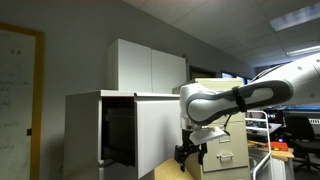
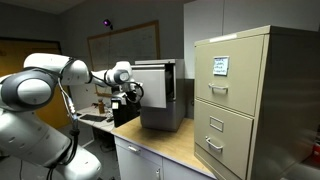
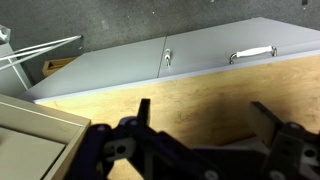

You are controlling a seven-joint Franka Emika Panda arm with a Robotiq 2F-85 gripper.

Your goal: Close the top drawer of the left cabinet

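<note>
The upper part (image 1: 168, 112) of the top drawer's white front panel is the next place my gripper will move to and press against with its fingers shut, ready to push.
The left cabinet (image 1: 82, 130) is a big white box on the wooden counter; it also shows in an exterior view (image 2: 158, 95). Its top drawer (image 1: 160, 125) stands pulled out, with a flat white front panel and a dark inside (image 1: 119, 130). My gripper (image 1: 190, 153) hangs well above the counter beside the lower edge of the drawer front, open and empty. In an exterior view it (image 2: 125, 100) is close against the cabinet's side. In the wrist view my open fingers (image 3: 207, 118) are over bare wood, with a pale cabinet corner (image 3: 35, 125) at the lower left.
A narrow beige filing cabinet (image 2: 245, 100) with handled drawers (image 3: 252, 52) stands further along the counter (image 2: 175, 150); it also shows behind my arm (image 1: 228, 145). A taller white two-door cupboard (image 1: 150, 65) is behind. A whiteboard (image 1: 18, 85) hangs on the wall.
</note>
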